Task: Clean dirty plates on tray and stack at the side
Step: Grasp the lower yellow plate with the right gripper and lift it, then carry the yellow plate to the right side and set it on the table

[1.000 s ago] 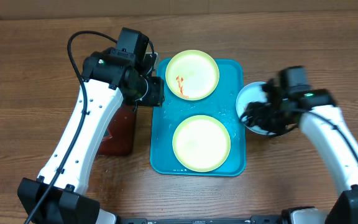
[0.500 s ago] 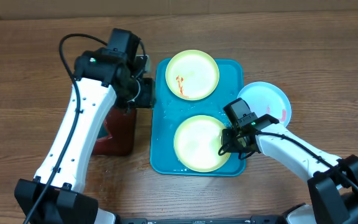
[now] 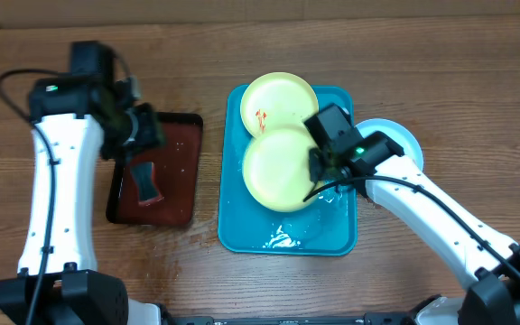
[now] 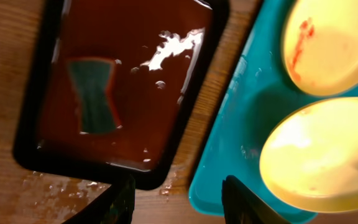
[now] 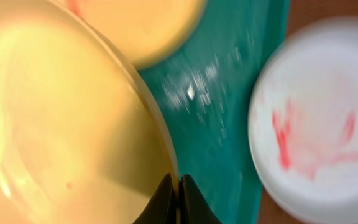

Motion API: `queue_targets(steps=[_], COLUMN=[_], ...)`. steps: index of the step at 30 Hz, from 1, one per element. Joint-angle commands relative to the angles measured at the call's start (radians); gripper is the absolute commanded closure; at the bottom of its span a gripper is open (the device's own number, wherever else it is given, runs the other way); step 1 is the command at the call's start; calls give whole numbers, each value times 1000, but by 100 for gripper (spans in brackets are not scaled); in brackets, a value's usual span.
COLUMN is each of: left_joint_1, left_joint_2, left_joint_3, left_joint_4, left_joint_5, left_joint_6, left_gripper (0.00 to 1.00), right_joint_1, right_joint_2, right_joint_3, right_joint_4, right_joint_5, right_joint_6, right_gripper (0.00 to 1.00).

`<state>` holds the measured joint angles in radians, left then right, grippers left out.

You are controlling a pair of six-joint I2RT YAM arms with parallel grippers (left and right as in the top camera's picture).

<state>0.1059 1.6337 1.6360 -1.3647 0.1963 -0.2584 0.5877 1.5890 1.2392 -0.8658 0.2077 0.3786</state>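
The second yellow-green plate will go from my right gripper onto bare wood (image 3: pixel 474 162) beside the light blue plate, opposite the turquoise tray.
The turquoise tray (image 3: pixel 337 221) lies mid-table. A yellow-green plate (image 3: pixel 283 101) with a red smear rests at its far end. A second yellow-green plate (image 3: pixel 273 171) hangs tilted above the tray, with my right gripper (image 3: pixel 317 165) shut on its right rim. The wrist view shows those jaws (image 5: pixel 178 198) pinching that plate's edge (image 5: pixel 61 124). A light blue plate (image 3: pixel 400 137) with red smears (image 5: pixel 322 137) sits on the table right of the tray. My left gripper (image 3: pixel 147 134) hovers open over the dark red tray, its fingers (image 4: pixel 122 200) holding nothing.
A black-rimmed dark red tray (image 3: pixel 179 194) holding liquid stands left of the turquoise tray, with a green sponge (image 3: pixel 144 183) lying in it. Wet foam patches (image 3: pixel 283 239) mark the turquoise tray's near end. Water drops spot the wood by the dark tray's near edge (image 4: pixel 61 186).
My right gripper left the light blue plate, shut on the near yellow-green plate's rim and lifted it toward the back. My left arm swung left, uncovering the dark red tray and sponge.
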Motion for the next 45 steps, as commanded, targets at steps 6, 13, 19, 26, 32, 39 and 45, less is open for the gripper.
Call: queue_targets(steps=[6, 13, 19, 26, 32, 39, 45], left_joint_1=[204, 308, 368, 378, 378, 378, 373], left_joint_2=[-70, -151, -234, -255, -255, -255, -254], left_joint_3=[17, 17, 17, 17, 17, 17, 17], left_joint_4=[16, 35, 46, 49, 49, 49, 53], left_joint_5=[191, 197, 197, 198, 198, 218, 224], left_joint_6=[7, 2, -34, -37, -37, -36, -33], left_gripper=[52, 51, 45, 43, 43, 41, 39], right_joint_1=[212, 358, 489, 572, 591, 480, 362], right_joint_2=[-13, 153, 285, 295, 295, 269, 131], right_joint_3=[109, 109, 109, 110, 110, 110, 111], right_joint_4=[356, 623, 819, 1043, 1115, 967, 686], right_joint_5=[302, 447, 548, 789, 888, 991, 641], right_joint_6=[-262, -306, -513, -750, -790, -574, -322], right_gripper=[96, 96, 96, 96, 96, 96, 97])
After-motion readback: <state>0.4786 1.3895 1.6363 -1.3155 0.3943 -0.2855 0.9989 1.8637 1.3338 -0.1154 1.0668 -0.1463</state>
